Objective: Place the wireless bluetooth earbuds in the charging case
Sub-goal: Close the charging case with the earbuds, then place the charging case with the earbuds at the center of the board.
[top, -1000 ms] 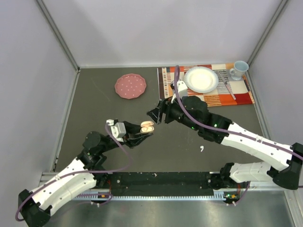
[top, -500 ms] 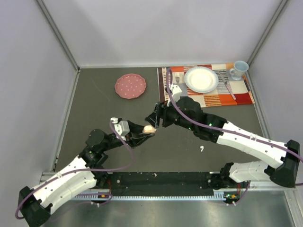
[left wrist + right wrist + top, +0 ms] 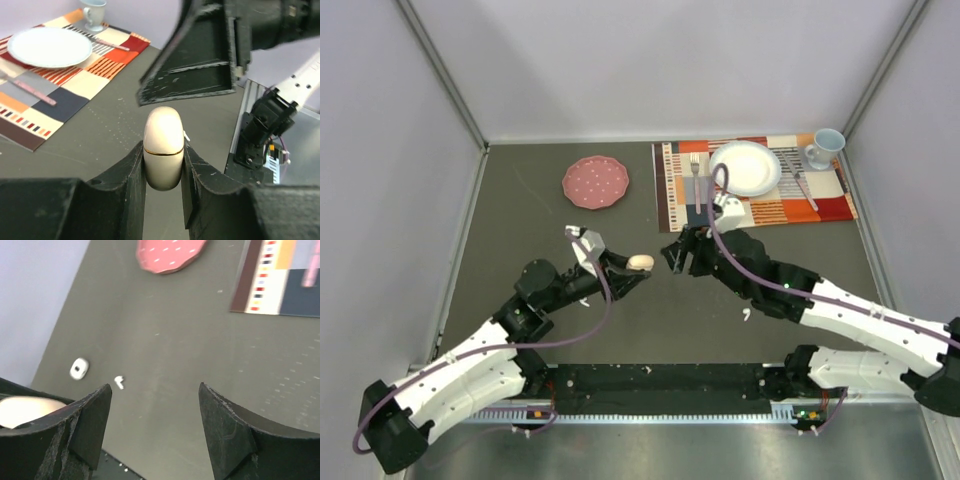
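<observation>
My left gripper has the charging case, now held above the dark table. It will set the case down on the dark table (image 3: 677, 266) (image 3: 97, 157) near the brown corner of the striped placemat.
My left gripper (image 3: 638, 264) (image 3: 163, 148) is shut on the charging case (image 3: 640, 262) (image 3: 163, 131), a cream oval shell with a thin gold seam and its lid closed, held above the dark table. Just to its right, my right gripper (image 3: 671, 255) (image 3: 155, 387) stands open with nothing between its fingers (image 3: 200, 60), close to the case but apart from it. One white earbud (image 3: 746, 314) lies on the table under the right arm. Another earbud (image 3: 119, 382) shows in the right wrist view beside a small round white piece (image 3: 78, 368).
A pink plate (image 3: 595, 183) sits at the back left of the table. A striped placemat (image 3: 820, 208) at the back right carries a white plate (image 3: 745, 168), a fork (image 3: 697, 176), other cutlery and a pale blue cup (image 3: 825, 147). Grey walls enclose the table.
The case's lid stood open a second ago and is closed now. My left gripper carried the case right and slightly up. My right gripper drew back to the right and opened a little wider.
</observation>
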